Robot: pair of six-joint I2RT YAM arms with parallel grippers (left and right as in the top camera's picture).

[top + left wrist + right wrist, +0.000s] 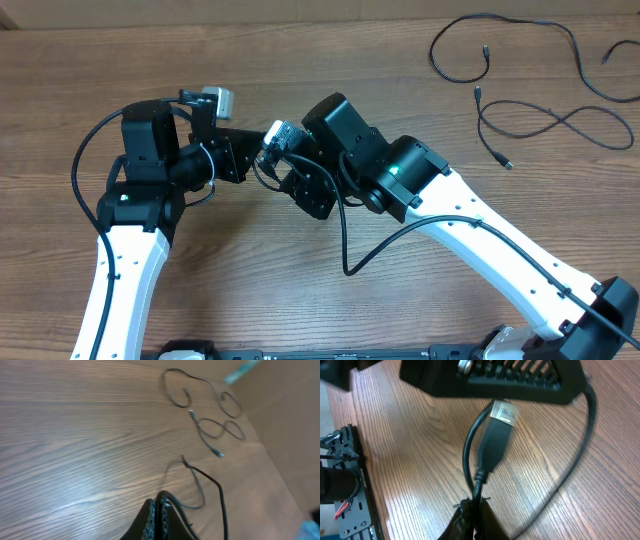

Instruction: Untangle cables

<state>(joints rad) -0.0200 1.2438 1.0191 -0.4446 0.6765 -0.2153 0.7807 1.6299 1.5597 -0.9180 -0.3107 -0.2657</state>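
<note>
The plug end in my right gripper is crowded under my left arm's housing, so that gripper should open, back off and take the cable's far bend (186, 464).
Both grippers meet at the table's middle. My left gripper (252, 150) (156, 506) is shut on a thin black cable (197, 502) that loops out to the right of the jaws. My right gripper (290, 178) (476, 506) is shut on a black cable just below its plug (497, 440), which has a clear tip. The left arm's black housing (490, 377) hangs right above that plug. Two more loose cables lie apart at the far right: a long looping one (460, 50) (175, 390) and a figure-eight one (540, 125) (215, 430).
A thicker black wire (345, 240) hangs from the right arm down toward the front edge. A black rig (342, 485) stands at the table's edge in the right wrist view. The table is bare wood (300, 50) at the back left.
</note>
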